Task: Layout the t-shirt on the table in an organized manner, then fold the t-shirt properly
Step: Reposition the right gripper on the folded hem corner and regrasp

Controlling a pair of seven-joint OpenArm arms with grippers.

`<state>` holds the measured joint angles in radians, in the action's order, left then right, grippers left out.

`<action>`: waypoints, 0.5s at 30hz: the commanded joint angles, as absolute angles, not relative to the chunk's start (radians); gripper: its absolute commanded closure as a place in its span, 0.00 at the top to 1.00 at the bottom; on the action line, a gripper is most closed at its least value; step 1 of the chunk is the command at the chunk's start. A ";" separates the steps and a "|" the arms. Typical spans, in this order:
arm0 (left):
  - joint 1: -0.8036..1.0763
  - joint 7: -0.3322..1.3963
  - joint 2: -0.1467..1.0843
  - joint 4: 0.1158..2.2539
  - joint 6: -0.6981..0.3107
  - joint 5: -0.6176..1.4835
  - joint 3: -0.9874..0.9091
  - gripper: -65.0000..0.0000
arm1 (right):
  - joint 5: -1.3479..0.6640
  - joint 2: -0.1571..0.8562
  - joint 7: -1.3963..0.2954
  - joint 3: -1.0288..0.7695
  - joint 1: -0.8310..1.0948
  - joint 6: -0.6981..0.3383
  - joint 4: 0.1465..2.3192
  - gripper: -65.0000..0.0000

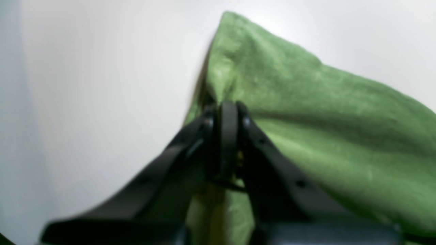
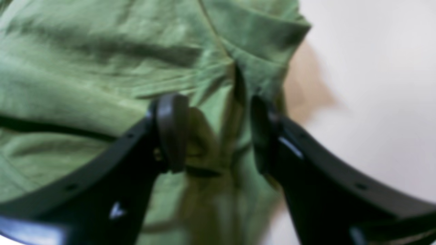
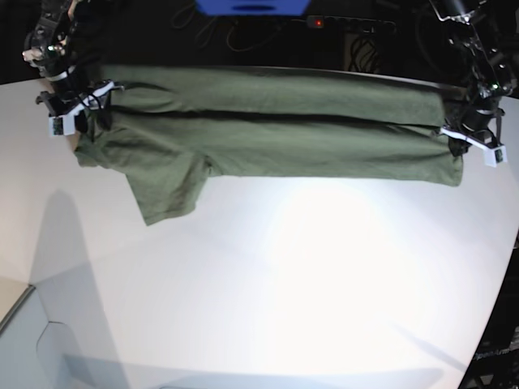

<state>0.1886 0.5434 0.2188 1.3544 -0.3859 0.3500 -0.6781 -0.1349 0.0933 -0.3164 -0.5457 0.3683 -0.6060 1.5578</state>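
Note:
Next, I close my right gripper on the far corner [image 3: 148, 219] of the olive-green t-shirt's sleeve that points away from me.
The olive-green t-shirt [image 3: 276, 130] lies stretched sideways across the far part of the white table [image 3: 284, 284], doubled lengthwise, with one sleeve [image 3: 166, 190] pointing toward me. My left gripper [image 3: 470, 139] is at its right end. In the left wrist view the gripper [image 1: 227, 115] is shut, pinching the edge of the shirt [image 1: 323, 119]. My right gripper [image 3: 81, 113] is at the shirt's left end. In the right wrist view the gripper [image 2: 216, 132] has its jaws apart, with a fold of the shirt [image 2: 85, 68] between them.
Behind the table's far edge are a blue object [image 3: 251, 6], a power strip with a red light [image 3: 349, 23] and dark cables. The table's curved edge runs along the lower left [image 3: 32, 308] and the right side [image 3: 507, 267].

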 commanded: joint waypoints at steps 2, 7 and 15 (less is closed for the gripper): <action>0.183 0.526 0.237 1.368 -0.384 0.361 -0.680 0.00 | -0.142 0.104 -0.298 -0.610 0.364 -0.599 1.589 0.52; 0.183 0.526 0.236 1.368 -0.384 0.361 -0.680 0.00 | -0.143 0.073 -0.298 -0.723 0.317 -0.599 1.615 0.53; 0.183 0.526 0.236 1.368 -0.384 0.363 -0.680 0.00 | -0.140 0.074 -0.300 -0.680 0.217 -0.599 1.615 0.53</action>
